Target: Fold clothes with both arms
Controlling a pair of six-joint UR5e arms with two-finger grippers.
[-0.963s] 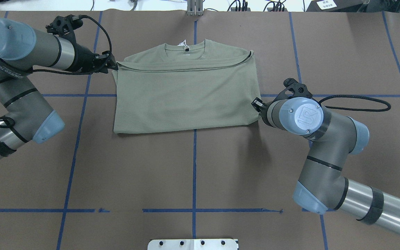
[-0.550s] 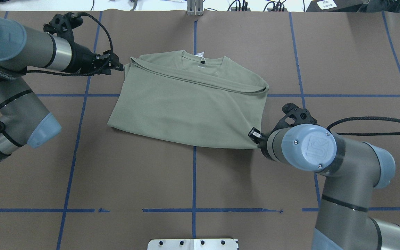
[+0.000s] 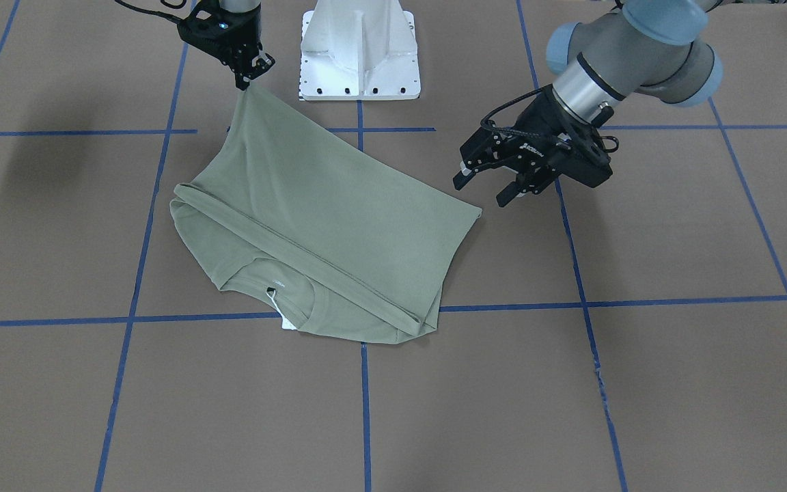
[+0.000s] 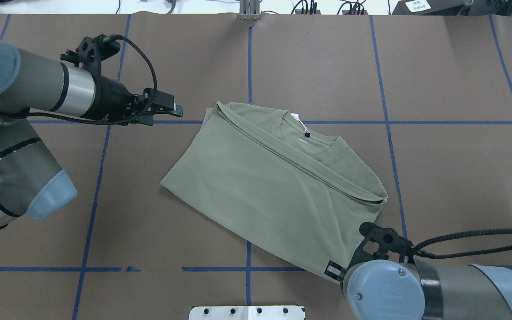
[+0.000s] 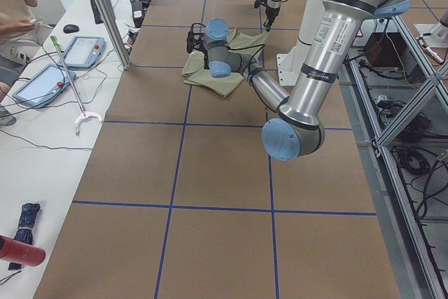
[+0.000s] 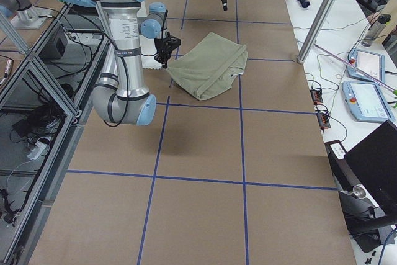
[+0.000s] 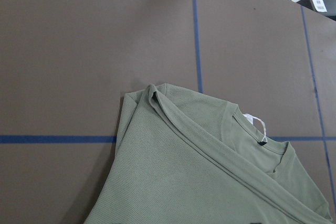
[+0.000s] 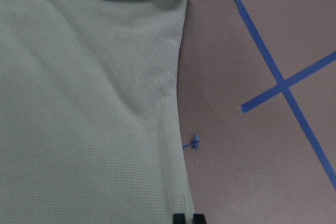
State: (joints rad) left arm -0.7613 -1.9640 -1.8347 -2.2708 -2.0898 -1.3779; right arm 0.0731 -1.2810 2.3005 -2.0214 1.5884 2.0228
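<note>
Next, I close my left gripper on the pale green shirt's side corner [image 3: 478, 212], at the other end of the long edge from my right gripper.
The pale green shirt [image 4: 274, 186] lies folded and turned diagonally on the brown table, neckline and white tag [image 4: 296, 118] on the far side. My right gripper [image 3: 246, 80] is shut on the shirt's near corner, and the cloth [image 3: 325, 219] stretches up to it. The right wrist view shows its fingertips [image 8: 184, 217] closed at the shirt's edge [image 8: 79, 103]. From overhead the right wrist hides most of that gripper [image 4: 332, 270]. My left gripper [image 3: 481, 193] hangs open and empty, a short way off the shirt's side corner; it is also seen overhead [image 4: 176, 110]. The left wrist view shows the shirt [image 7: 210, 182] and the taped table.
Blue tape lines [image 4: 248, 66] divide the brown table cover. The white pedestal base [image 3: 359, 48] stands at the robot's edge, close to the held corner. A side table with tablets [image 5: 77, 50] and a seated person [image 5: 17, 5] lies beyond the far edge.
The right gripper has dragged its corner toward the robot, swinging the shirt diagonal. The left gripper has let go of the other corner, opened, and now sits apart from the shirt.
</note>
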